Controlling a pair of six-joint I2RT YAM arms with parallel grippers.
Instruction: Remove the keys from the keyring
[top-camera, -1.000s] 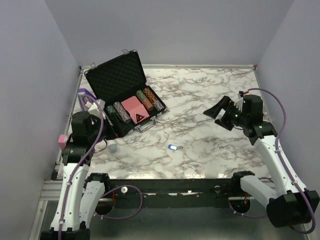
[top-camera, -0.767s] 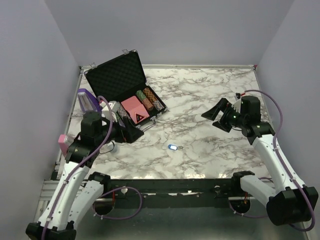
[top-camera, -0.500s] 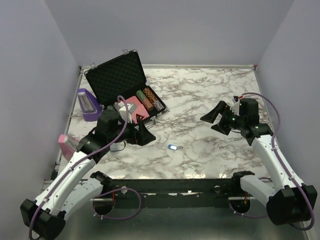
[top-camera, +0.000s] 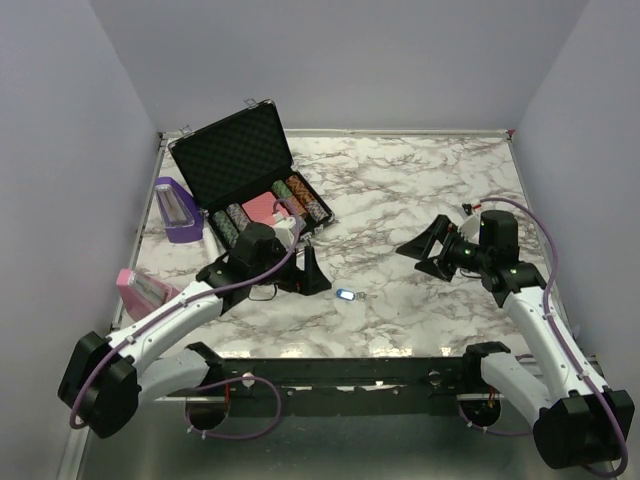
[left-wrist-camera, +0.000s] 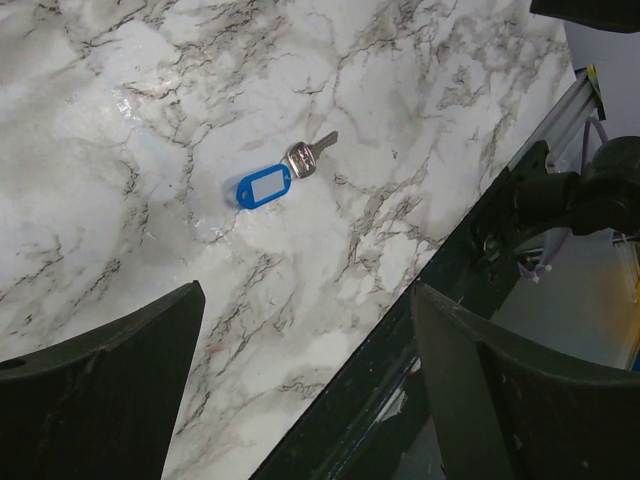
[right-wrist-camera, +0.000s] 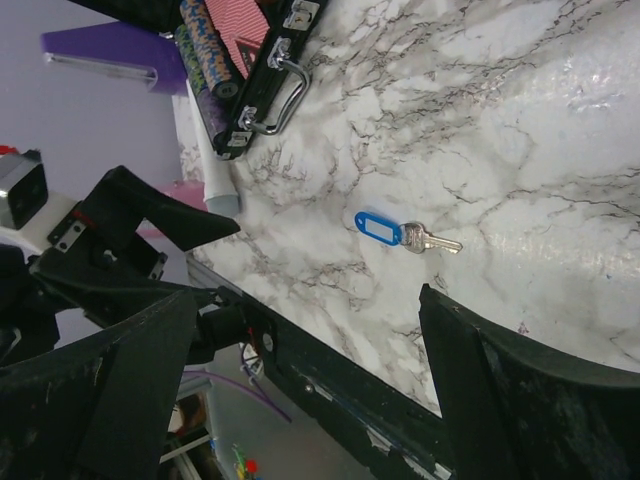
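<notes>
I should close my left gripper on the end of the keyring's blue tag (top-camera: 342, 294) (left-wrist-camera: 250, 194) that is farthest from the silvery key.
The keyring's blue tag (top-camera: 345, 295) lies flat on the marble table near the front edge, with a small silvery key (top-camera: 361, 296) on its ring pointing right. My left gripper (top-camera: 311, 272) is open and empty, just left of and behind the tag. My right gripper (top-camera: 421, 250) is open and empty, to the right of the key and farther back. The left wrist view shows the tag (left-wrist-camera: 264, 187) and key (left-wrist-camera: 309, 156) ahead of the open gripper (left-wrist-camera: 308, 292). The right wrist view shows the tag (right-wrist-camera: 379, 227) and key (right-wrist-camera: 433, 241) above the open gripper (right-wrist-camera: 308, 295).
An open black case (top-camera: 236, 152) with poker chips (top-camera: 305, 203) and a red card deck stands at the back left. A purple box (top-camera: 178, 210) and a pink object (top-camera: 140, 288) sit by the left edge. The table's dark front rail (top-camera: 360, 365) is close to the keyring.
My left arm has swung from the left edge rightward across the table to just beside the keyring. My right gripper has moved slightly left and nearer. The keyring has not moved.
</notes>
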